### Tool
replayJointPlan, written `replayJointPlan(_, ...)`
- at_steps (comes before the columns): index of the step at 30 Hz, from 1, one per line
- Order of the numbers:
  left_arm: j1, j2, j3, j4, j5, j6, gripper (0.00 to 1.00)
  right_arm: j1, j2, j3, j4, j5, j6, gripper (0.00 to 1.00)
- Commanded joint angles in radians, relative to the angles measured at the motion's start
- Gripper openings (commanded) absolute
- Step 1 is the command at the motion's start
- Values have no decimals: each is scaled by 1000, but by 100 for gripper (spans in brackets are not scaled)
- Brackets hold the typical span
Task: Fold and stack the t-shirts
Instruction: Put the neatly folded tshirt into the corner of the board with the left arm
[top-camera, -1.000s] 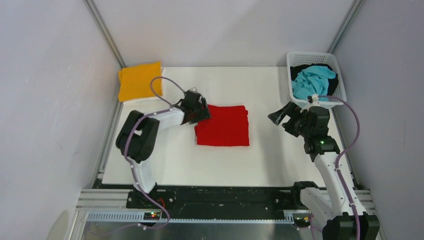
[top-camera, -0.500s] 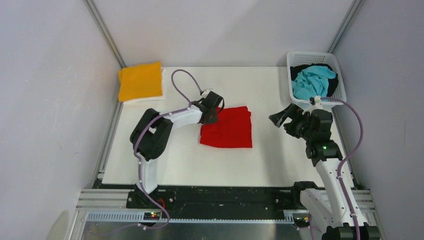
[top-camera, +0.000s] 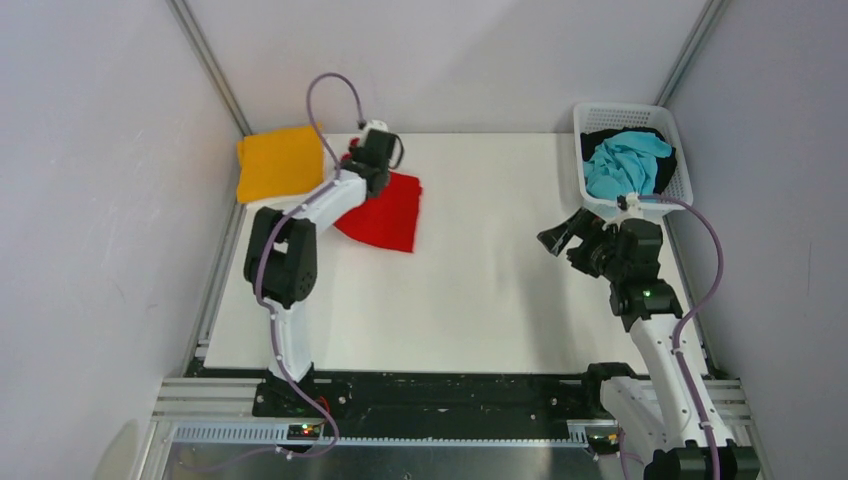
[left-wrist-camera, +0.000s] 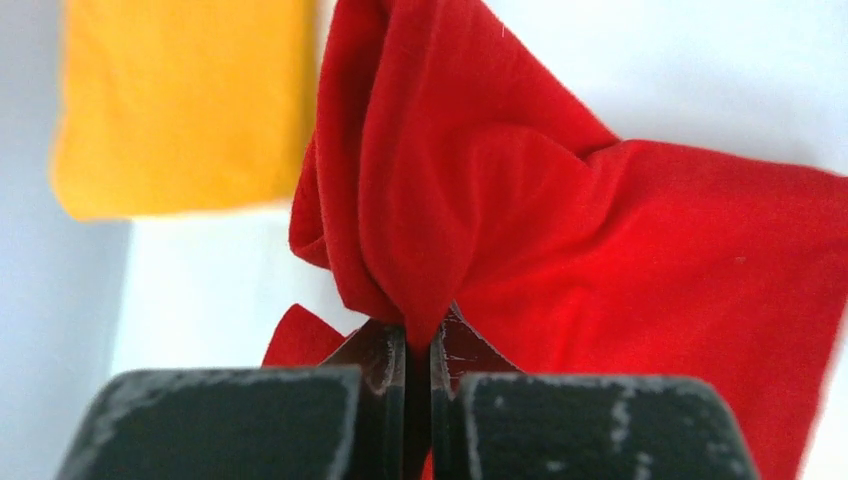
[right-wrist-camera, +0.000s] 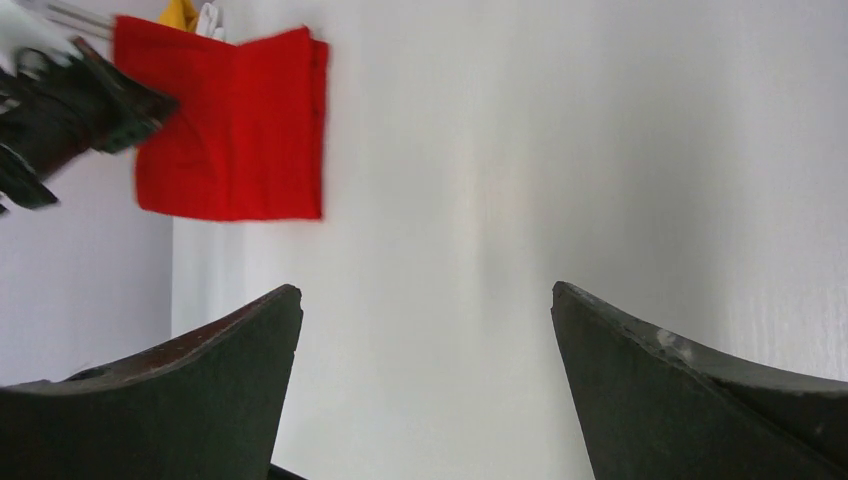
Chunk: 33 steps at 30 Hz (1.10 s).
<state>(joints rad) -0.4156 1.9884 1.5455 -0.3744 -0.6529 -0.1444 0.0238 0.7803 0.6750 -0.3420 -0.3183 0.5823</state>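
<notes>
Next, I lay the red t-shirt flat on top of the folded orange-yellow t-shirt (top-camera: 277, 161) (left-wrist-camera: 190, 95) using my left gripper.
The folded red t-shirt (top-camera: 385, 212) hangs lifted and tilted near the table's back left, its left edge bunched in my left gripper (top-camera: 372, 170), which is shut on it. The wrist view shows the red t-shirt (left-wrist-camera: 600, 240) pinched between the closed jaws of the left gripper (left-wrist-camera: 418, 345). Just left lies the folded orange-yellow t-shirt (top-camera: 279, 162) on a white one (top-camera: 285, 199), seen also as the orange-yellow t-shirt (left-wrist-camera: 185, 100). My right gripper (top-camera: 560, 235) hovers open at the right with nothing in it; between the tips of the right gripper (right-wrist-camera: 425, 300) only the table surface shows. The red t-shirt (right-wrist-camera: 235, 125) appears far off.
A white lattice basket (top-camera: 593, 118) stands at the back right corner holding a turquoise t-shirt (top-camera: 624, 162) over a black one (top-camera: 602, 137). Grey walls close the table on the left, back and right.
My left gripper shut on the red t-shirt's left edge, lifted it and carried it back and left toward the orange-yellow t-shirt. The right arm barely moved.
</notes>
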Motion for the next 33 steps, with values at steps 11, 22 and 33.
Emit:
replayJointPlan(11,241,102,422,156,-45,510,0,-3,80,-12,89,122,-46,99)
replayJointPlan(22,273,-37,450,153,42,558,0,-3,127,-11,99,129,-51,99)
replayJointPlan(33,273,-136,445,118,166,452,0,-2,132,-11,80,129,-49,99)
